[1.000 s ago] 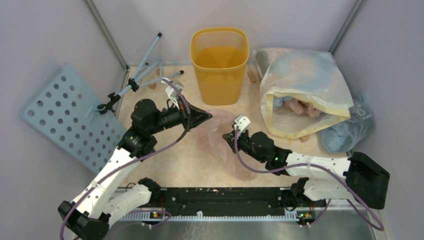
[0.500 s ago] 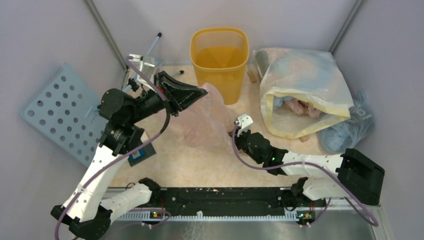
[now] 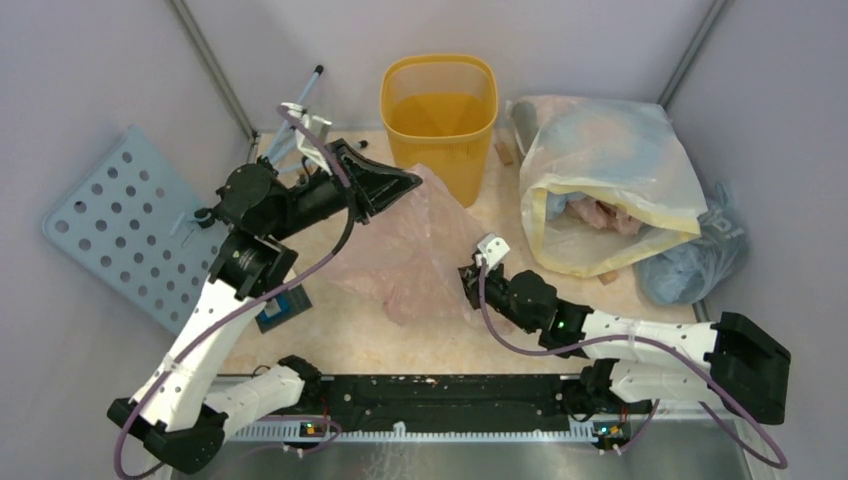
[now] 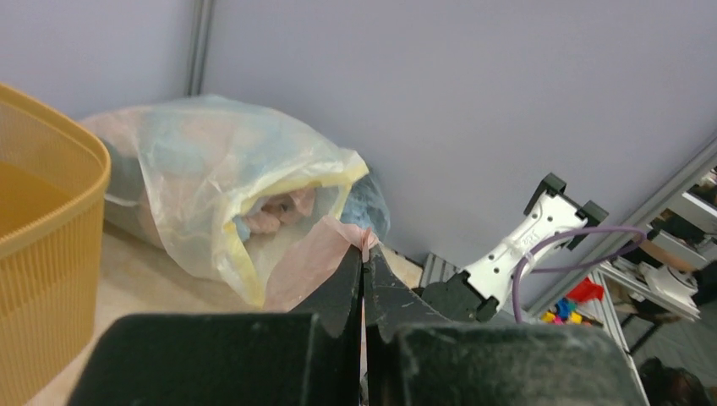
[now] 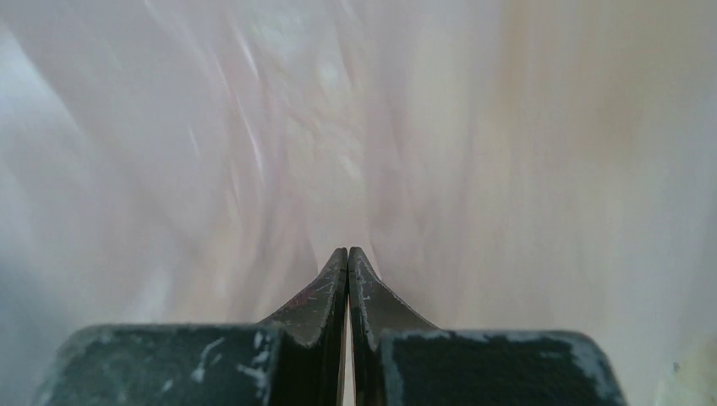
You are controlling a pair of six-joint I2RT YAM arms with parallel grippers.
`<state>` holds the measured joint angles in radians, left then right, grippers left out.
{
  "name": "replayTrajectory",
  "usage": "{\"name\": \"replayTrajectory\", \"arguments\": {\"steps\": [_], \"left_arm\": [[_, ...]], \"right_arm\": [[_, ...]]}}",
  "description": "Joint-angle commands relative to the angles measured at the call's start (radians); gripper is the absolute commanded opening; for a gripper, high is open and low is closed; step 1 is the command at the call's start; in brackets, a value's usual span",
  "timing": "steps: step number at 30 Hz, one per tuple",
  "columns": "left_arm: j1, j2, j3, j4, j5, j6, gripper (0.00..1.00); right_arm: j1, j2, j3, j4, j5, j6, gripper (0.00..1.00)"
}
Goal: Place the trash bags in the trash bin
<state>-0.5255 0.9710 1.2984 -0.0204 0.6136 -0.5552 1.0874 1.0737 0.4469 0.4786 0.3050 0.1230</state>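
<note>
The right gripper's closed fingers face the spread film of the pink trash bag, so the robot's right gripper should back away, open and take the bag's lower part [image 3: 460,308].
The pale pink trash bag [image 3: 400,255] hangs stretched in front of the yellow-orange trash bin [image 3: 440,125], its lower part resting on the table. My left gripper [image 3: 413,181] is shut on the bag's top corner and holds it up just left of the bin's near wall. In the left wrist view the pink film [image 4: 309,258] sticks out from the shut tips [image 4: 364,254], and the bin [image 4: 51,211] is at the left. My right gripper [image 3: 468,287] is shut at the bag's lower right edge. In the right wrist view its tips [image 5: 348,252] sit against blurred pink film [image 5: 279,127].
A large whitish-yellow sack [image 3: 600,190] lies right of the bin, with a grey-blue bag [image 3: 695,255] beyond it. A perforated blue panel [image 3: 130,230] leans at the left wall. Thin rods [image 3: 290,130] stand by the back left post. A small dark object [image 3: 280,308] lies near the left arm.
My left gripper has lifted the pink bag's corner off the table straight up, spreading the film. My right gripper has stayed low at the bag's edge, drawing back slightly.
</note>
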Motion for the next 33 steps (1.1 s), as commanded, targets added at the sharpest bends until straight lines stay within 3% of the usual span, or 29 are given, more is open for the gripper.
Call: {"name": "replayTrajectory", "arguments": {"steps": [1,10,17,27,30,33], "left_arm": [[0.002,0.051,-0.034,0.097,0.081,-0.058,0.0],[0.0,0.105,-0.036,0.167,0.151,-0.135,0.0],[-0.027,0.123,-0.087,0.337,0.215,-0.264,0.0],[-0.029,0.106,-0.055,0.514,0.252,-0.408,0.0],[-0.029,0.095,-0.041,0.476,0.245,-0.375,0.0],[-0.028,0.079,-0.038,0.385,0.207,-0.295,0.0]], "right_arm": [[0.015,-0.005,0.089,0.059,-0.056,-0.086,0.0],[0.014,0.065,0.158,0.103,-0.275,-0.117,0.0],[0.018,0.141,0.176,0.147,-0.3,-0.118,0.0],[0.018,0.193,0.148,0.17,-0.093,-0.064,0.0],[0.018,0.17,0.14,0.147,0.009,-0.036,0.0],[0.018,0.116,0.119,0.116,0.012,-0.029,0.0]]}}
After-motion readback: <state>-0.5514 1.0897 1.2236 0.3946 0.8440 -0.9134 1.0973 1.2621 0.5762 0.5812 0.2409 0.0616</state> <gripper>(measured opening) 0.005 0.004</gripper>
